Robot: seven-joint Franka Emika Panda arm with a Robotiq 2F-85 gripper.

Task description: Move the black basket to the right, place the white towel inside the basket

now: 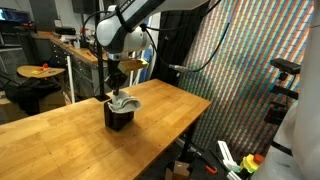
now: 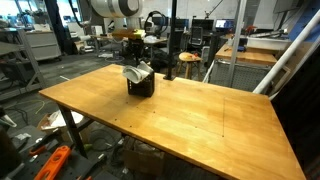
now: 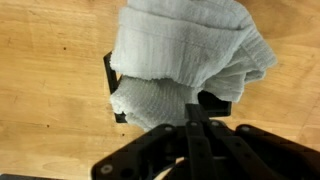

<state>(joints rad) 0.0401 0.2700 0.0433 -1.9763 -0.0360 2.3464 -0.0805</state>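
Much white towel overhangs the black basket's rim; I should open my gripper, take its upper fold (image 3: pixel 194 74) and tuck it inside.
The black basket (image 1: pixel 118 117) stands on the wooden table (image 1: pixel 60 135), also seen in an exterior view (image 2: pixel 141 86). The white towel (image 1: pixel 125 101) is bunched on top of it and hangs over its rim; it also shows in an exterior view (image 2: pixel 136 70). In the wrist view the towel (image 3: pixel 180 50) covers most of the basket (image 3: pixel 109 72), leaving only a side edge and a dark gap visible. My gripper (image 3: pixel 197 104) is right above the basket, its fingers closed together at the towel's edge. It also shows in both exterior views (image 1: pixel 116 85) (image 2: pixel 133 60).
The table edge (image 1: pixel 190 115) lies a short way from the basket. A stool with a yellow object (image 1: pixel 40 72) and benches stand behind. Clutter and tools lie on the floor (image 2: pixel 55 160). A wide stretch of tabletop (image 2: pixel 210 120) extends beside the basket.
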